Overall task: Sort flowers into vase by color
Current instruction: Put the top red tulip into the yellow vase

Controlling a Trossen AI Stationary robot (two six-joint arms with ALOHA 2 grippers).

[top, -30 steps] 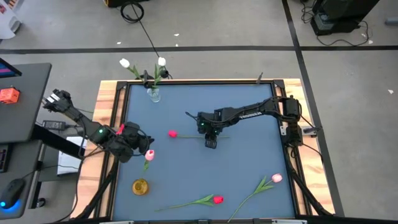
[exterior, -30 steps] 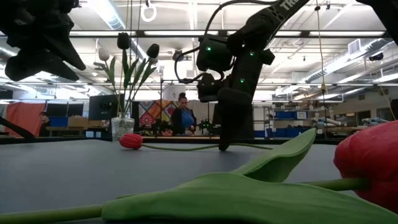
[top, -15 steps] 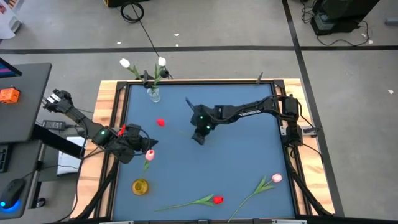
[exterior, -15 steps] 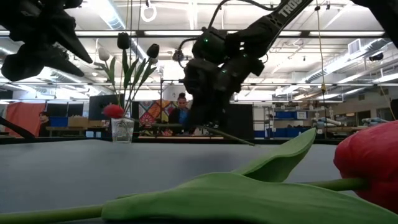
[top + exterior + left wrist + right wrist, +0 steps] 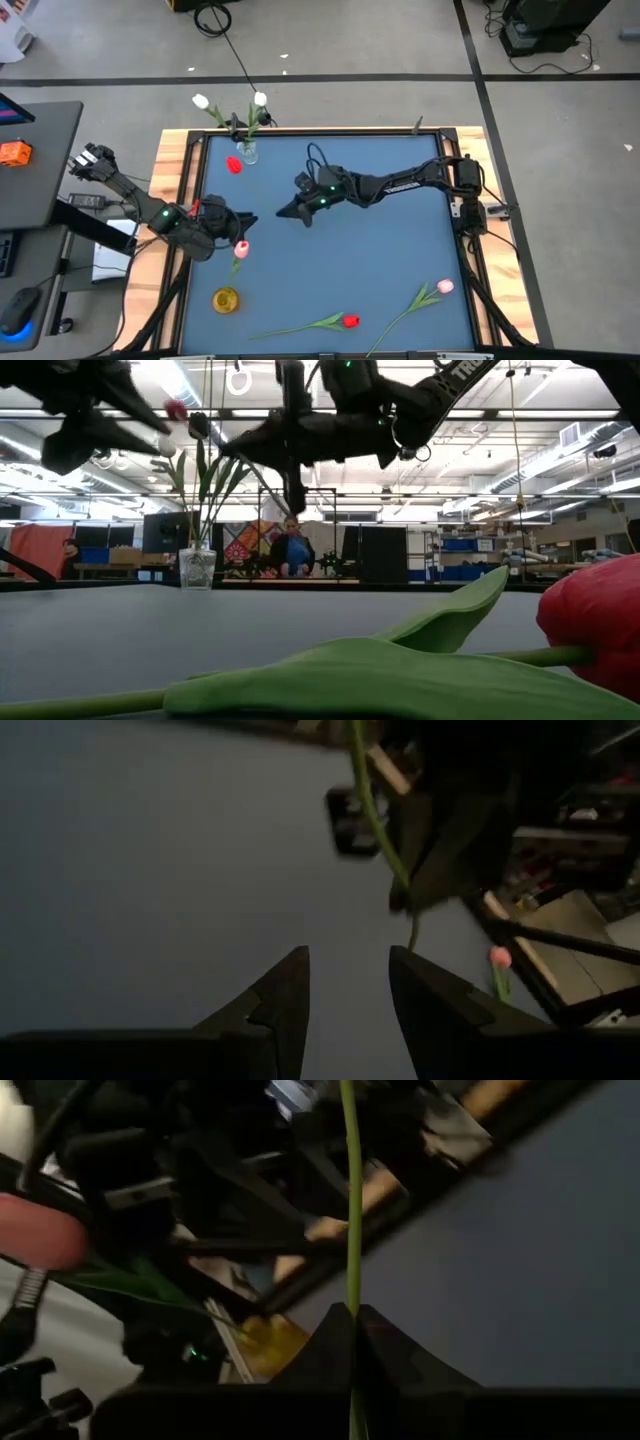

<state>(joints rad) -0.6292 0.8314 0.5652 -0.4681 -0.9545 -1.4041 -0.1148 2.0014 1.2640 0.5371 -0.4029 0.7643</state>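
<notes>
My right gripper is holding the red tulip near the stem's lower end, so next my left gripper steadies the stem while my right gripper retakes it nearer the head [image 5: 234, 165].
My right gripper [image 5: 287, 210], over the table's middle left, is shut on the stem of a red tulip whose head [image 5: 234, 165] hangs in the air beside the glass vase [image 5: 247, 152]. The vase stands at the far left edge and holds two white tulips [image 5: 260, 99]. My left gripper [image 5: 347, 982] is open above the left side with nothing between its fingers. A pink tulip [image 5: 240, 248] shows just beside and below it. A small yellow vase [image 5: 225, 298] stands near the near left corner. My right gripper pinches the red tulip's thin green stem [image 5: 351, 1280] between its two fingers, well back from the head. The fingers lie about level, pointing toward the table's left, and cross the stem. The tulip is lifted clear of the table, with its head [image 5: 177, 408] raised toward the glass vase.
A red tulip [image 5: 350, 321] and a pink tulip [image 5: 444, 287] lie along the near edge, stems toward the left. A wooden frame [image 5: 172, 160] borders the blue table top. In the low view a person [image 5: 293, 550] stands far behind the table.
My right gripper has taken the red tulip off the table's middle. It rose and swung toward the far left corner, turning from pointing down to about level. The tulip, flat on the table a second ago, is now lifted clear, its head beside the glass vase.
</notes>
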